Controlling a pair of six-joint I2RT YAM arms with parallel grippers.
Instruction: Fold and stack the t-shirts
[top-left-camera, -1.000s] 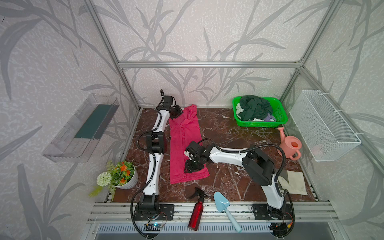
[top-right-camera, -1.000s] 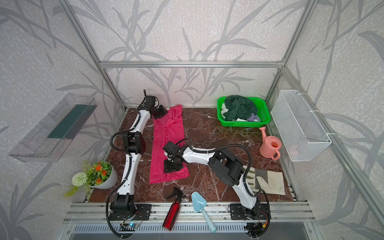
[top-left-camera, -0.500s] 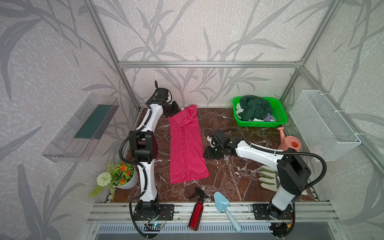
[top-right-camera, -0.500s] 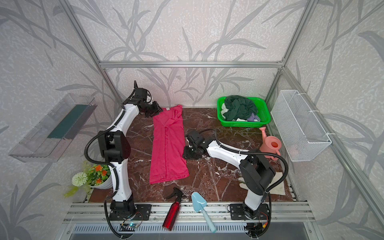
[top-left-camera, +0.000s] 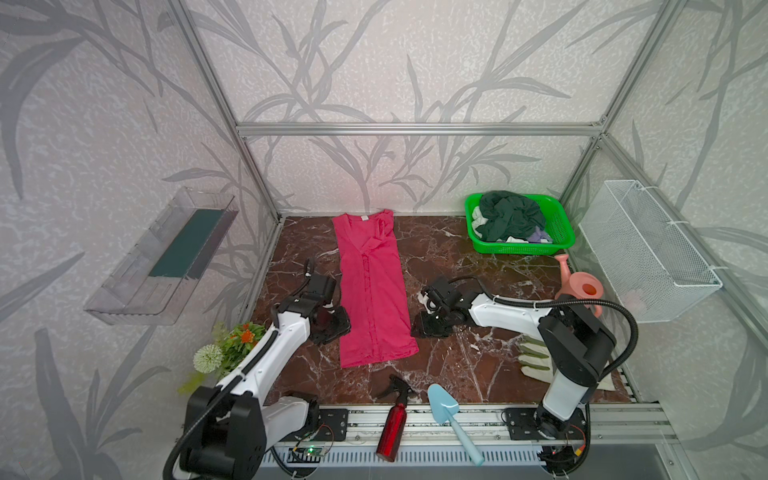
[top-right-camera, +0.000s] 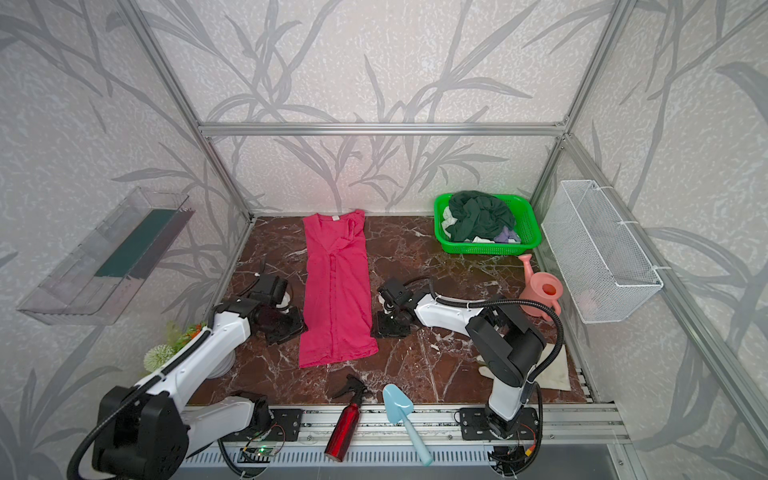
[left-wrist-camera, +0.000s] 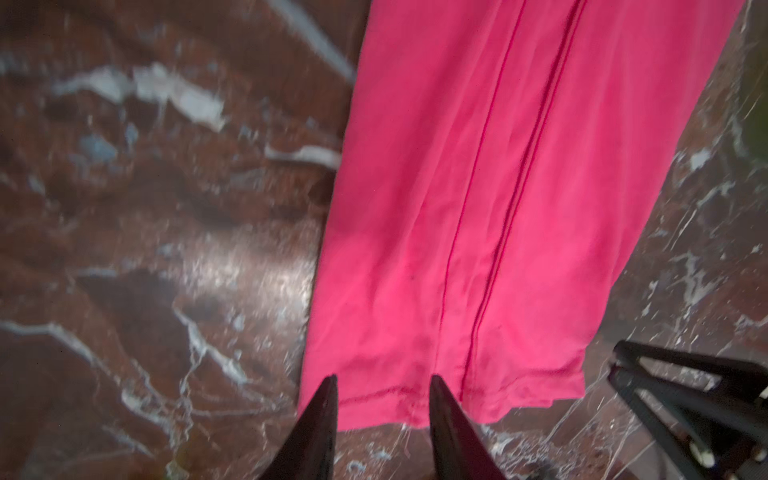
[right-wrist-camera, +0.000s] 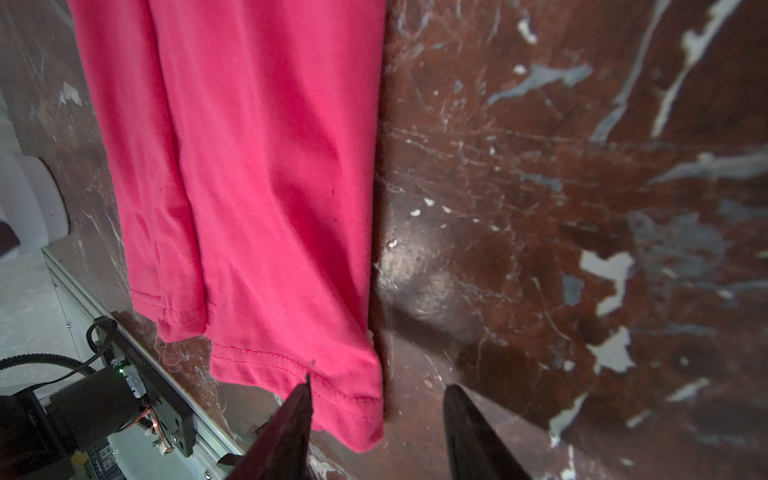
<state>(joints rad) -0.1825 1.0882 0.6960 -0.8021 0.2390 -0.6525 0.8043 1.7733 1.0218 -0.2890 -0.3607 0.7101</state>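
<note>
I should move my left gripper to the pink t-shirt's hem corner (top-left-camera: 344, 364) (left-wrist-camera: 315, 406) nearest the flower pot and close it there, across from my right gripper.
A bright pink t-shirt (top-left-camera: 372, 291) (top-right-camera: 336, 291) lies flat on the marble table as a long narrow strip, collar at the far end. My left gripper (top-left-camera: 332, 324) (top-right-camera: 286, 326) hovers at its left edge near the hem. In the left wrist view the left gripper (left-wrist-camera: 382, 386) is open over the hem (left-wrist-camera: 374, 399), holding nothing. My right gripper (top-left-camera: 430, 328) (top-right-camera: 388, 326) sits at the right edge. It is open in the right wrist view (right-wrist-camera: 376, 390), with the hem corner (right-wrist-camera: 353, 407) between its fingers. A dark green t-shirt (top-left-camera: 511, 212) and pale ones (top-left-camera: 538, 237) fill the green basket (top-left-camera: 519, 249).
A pink watering can (top-left-camera: 582, 289) and a pale glove (top-left-camera: 536, 359) lie right of the right arm. A red spray bottle (top-left-camera: 392, 428) and a blue trowel (top-left-camera: 446, 409) rest at the front edge. A flower pot (top-left-camera: 232, 345) stands front left. A wire basket (top-left-camera: 648, 249) hangs on the right wall.
My left gripper has come from the collar end back to the shirt's near left edge. My right gripper has moved off the shirt to its right edge and opened wider.
</note>
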